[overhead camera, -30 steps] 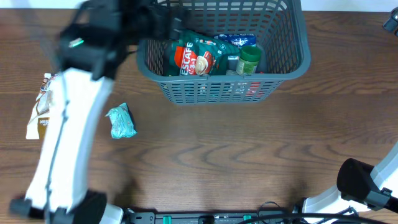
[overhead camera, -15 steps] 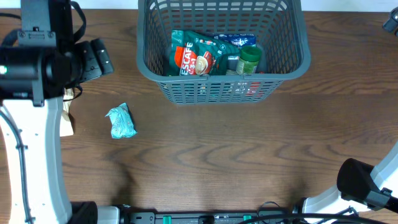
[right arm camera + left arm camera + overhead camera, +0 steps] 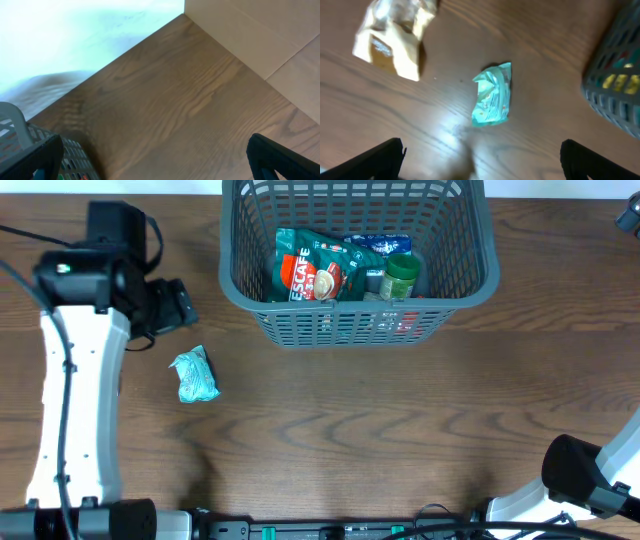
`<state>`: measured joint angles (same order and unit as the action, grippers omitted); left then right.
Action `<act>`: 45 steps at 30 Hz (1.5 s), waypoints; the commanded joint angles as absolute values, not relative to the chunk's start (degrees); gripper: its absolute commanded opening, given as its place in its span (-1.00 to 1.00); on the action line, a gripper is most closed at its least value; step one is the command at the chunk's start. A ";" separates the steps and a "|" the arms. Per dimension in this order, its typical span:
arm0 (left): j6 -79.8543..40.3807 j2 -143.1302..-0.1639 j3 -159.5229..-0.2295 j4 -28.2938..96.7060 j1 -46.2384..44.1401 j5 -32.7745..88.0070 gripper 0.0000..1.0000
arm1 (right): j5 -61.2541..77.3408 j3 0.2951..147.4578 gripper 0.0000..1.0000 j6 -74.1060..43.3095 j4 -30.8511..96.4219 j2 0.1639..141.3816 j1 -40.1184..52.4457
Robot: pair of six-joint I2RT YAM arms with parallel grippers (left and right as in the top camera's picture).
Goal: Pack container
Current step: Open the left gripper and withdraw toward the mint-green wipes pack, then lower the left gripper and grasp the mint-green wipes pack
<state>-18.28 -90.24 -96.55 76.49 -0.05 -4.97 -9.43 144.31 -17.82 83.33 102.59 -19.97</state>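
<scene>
Next, I move my left gripper next to the teal packet beside the basket and close it on the packet's middle [image 3: 196, 377] [image 3: 492, 100], across its long sides.
The container, a dark grey slotted basket [image 3: 455, 292], stands at the table's far middle. It holds a green Nescafe pouch [image 3: 308, 272], a blue packet [image 3: 378, 245] and a green-lidded jar [image 3: 399, 276]. Its corner shows in the left wrist view [image 3: 615, 85]. A teal packet [image 3: 193, 375] lies on the table left of the basket, also seen in the left wrist view [image 3: 492, 95]. A tan packet [image 3: 390, 40] lies further left, hidden under the arm from overhead. My left gripper [image 3: 176, 304] [image 3: 480, 165] is open and empty above the table near the teal packet. My right gripper [image 3: 155, 165] is open and empty, off at the far right.
The right arm's base [image 3: 590, 480] sits at the front right corner. The left arm [image 3: 75, 400] stretches along the table's left side. In the right wrist view the basket's corner [image 3: 15, 125] shows at the lower left, with the table edge and light floor [image 3: 260, 30] beyond.
My left arm has swung from over the basket to the left, then come down toward the teal packet. It now covers the tan packet from overhead. The right arm has not moved.
</scene>
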 commanded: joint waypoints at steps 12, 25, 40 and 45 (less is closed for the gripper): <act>-17.85 -90.35 -68.40 56.29 0.14 2.20 0.97 | -9.43 144.59 0.98 -18.41 83.42 102.00 -20.18; -17.45 -90.35 -55.81 40.10 0.14 4.10 0.97 | -9.43 144.59 0.99 -18.41 83.42 102.00 -20.18; -17.47 -95.15 -50.43 30.68 0.14 3.88 0.98 | -9.43 144.59 0.98 -18.41 83.42 102.00 -20.18; -17.45 -100.42 -50.43 29.63 0.14 3.90 0.98 | -9.43 144.59 0.99 -18.41 83.42 102.00 -20.18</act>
<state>-17.89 -97.67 -51.11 30.13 -0.16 3.22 -9.41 144.31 -17.82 83.33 102.59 -19.97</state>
